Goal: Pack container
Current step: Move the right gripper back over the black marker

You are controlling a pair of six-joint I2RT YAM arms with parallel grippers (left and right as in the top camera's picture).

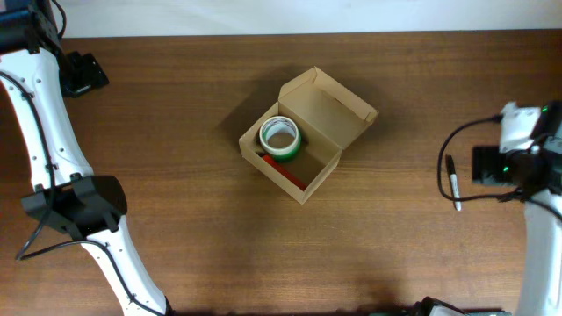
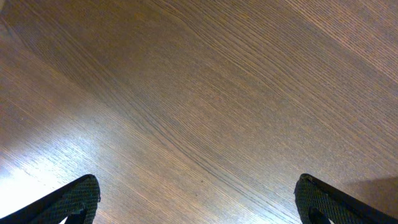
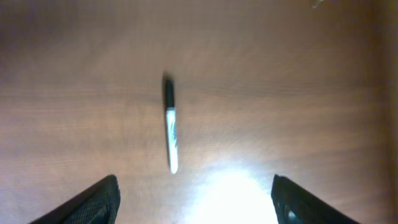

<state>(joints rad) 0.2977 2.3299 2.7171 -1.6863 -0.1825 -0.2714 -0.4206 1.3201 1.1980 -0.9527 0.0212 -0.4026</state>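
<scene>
The marker's white body (image 1: 454,182) (image 3: 171,119), just beside the black cap, is the next place for my right gripper to go and close.
The container (image 1: 338,156), a tan cardboard box with its flap lid open, stands at the table's middle. Inside it lie a green tape roll (image 1: 280,137) and a red item (image 1: 287,175). A black-and-white marker (image 1: 453,182) lies on the table at the right; in the right wrist view the marker (image 3: 170,132) lies ahead of the fingers. My right gripper (image 3: 196,199) is open and empty above the table near the marker. My left gripper (image 2: 198,199) is open and empty over bare wood; in the overhead view it shows beside the arm, at the upper left.
The left arm (image 1: 61,175) runs along the table's left side. The right arm (image 1: 527,158) sits at the right edge with a black cable (image 1: 443,167) looping beside the marker. The table's far edge runs along the top.
</scene>
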